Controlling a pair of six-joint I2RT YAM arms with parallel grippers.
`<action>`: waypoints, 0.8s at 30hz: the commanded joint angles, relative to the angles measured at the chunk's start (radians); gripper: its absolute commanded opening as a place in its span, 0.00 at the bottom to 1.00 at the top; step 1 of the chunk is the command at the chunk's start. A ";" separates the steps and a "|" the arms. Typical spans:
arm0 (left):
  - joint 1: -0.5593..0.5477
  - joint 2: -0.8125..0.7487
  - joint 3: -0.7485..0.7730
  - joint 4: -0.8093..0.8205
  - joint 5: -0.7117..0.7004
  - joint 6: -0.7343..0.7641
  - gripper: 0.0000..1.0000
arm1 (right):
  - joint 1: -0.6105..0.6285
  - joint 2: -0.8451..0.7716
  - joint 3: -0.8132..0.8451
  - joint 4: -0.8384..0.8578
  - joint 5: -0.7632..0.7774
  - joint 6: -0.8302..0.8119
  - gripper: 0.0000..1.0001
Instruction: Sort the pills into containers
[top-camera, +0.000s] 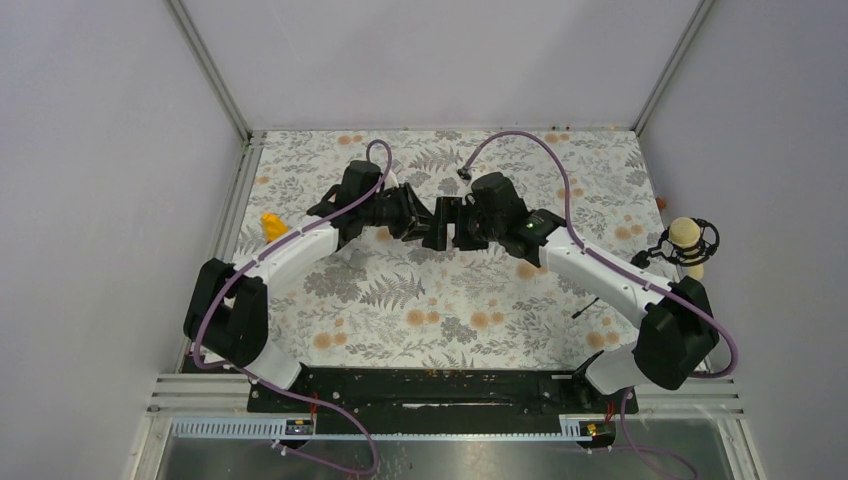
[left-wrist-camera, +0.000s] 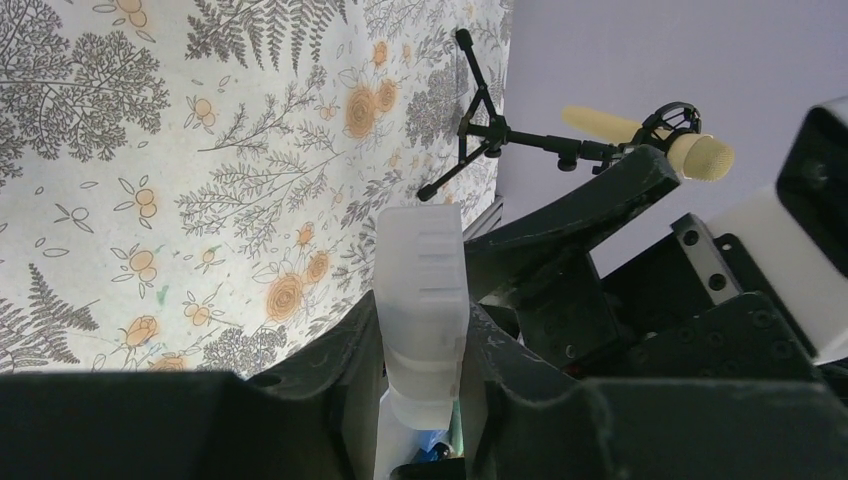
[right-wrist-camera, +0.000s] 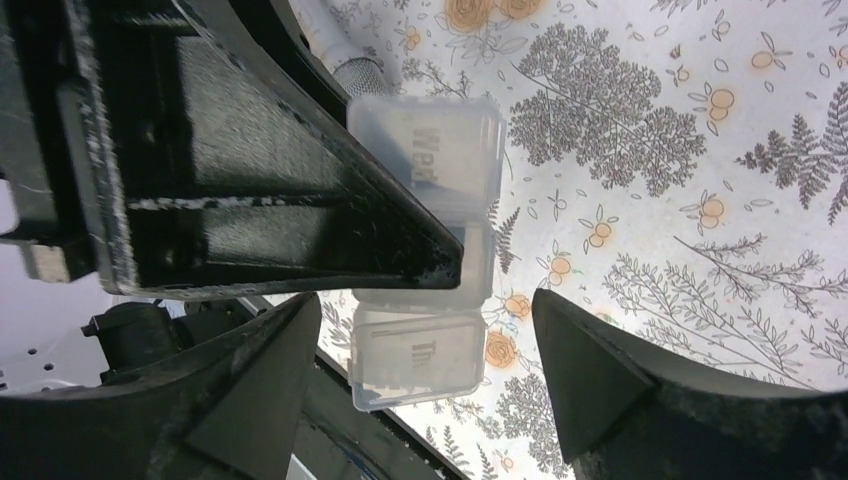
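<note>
My right gripper will pinch the lid's loose edge (right-wrist-camera: 359, 362) and swing it open before pills go in, as the pill container's Thu lid is shut over its section.
My left gripper (top-camera: 418, 218) is shut on a translucent white pill organiser strip (left-wrist-camera: 422, 270) and holds it above the middle of the table. In the right wrist view the strip's lids read "Wed" (right-wrist-camera: 428, 150) and "Thu" (right-wrist-camera: 420, 355). My right gripper (top-camera: 462, 224) faces the left one. It is open, and its fingers (right-wrist-camera: 585, 370) stand either side of the "Thu" compartment without touching it. The amber bottle, the clear cup and any pills are out of view.
A yellow toy lies at the table's left edge. A microphone on a small stand (top-camera: 688, 240) is at the right edge and also shows in the left wrist view (left-wrist-camera: 700, 155). A floral cloth (top-camera: 440, 300) covers the table.
</note>
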 joint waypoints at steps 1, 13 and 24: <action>-0.005 0.003 0.069 -0.013 -0.006 0.033 0.00 | 0.005 -0.022 0.053 -0.057 0.018 -0.020 0.85; 0.000 0.013 0.086 -0.016 0.006 0.073 0.00 | -0.018 -0.077 0.042 -0.107 0.072 0.029 0.73; 0.005 0.011 0.101 -0.012 -0.013 0.074 0.00 | -0.091 -0.106 -0.053 -0.048 0.060 0.101 0.52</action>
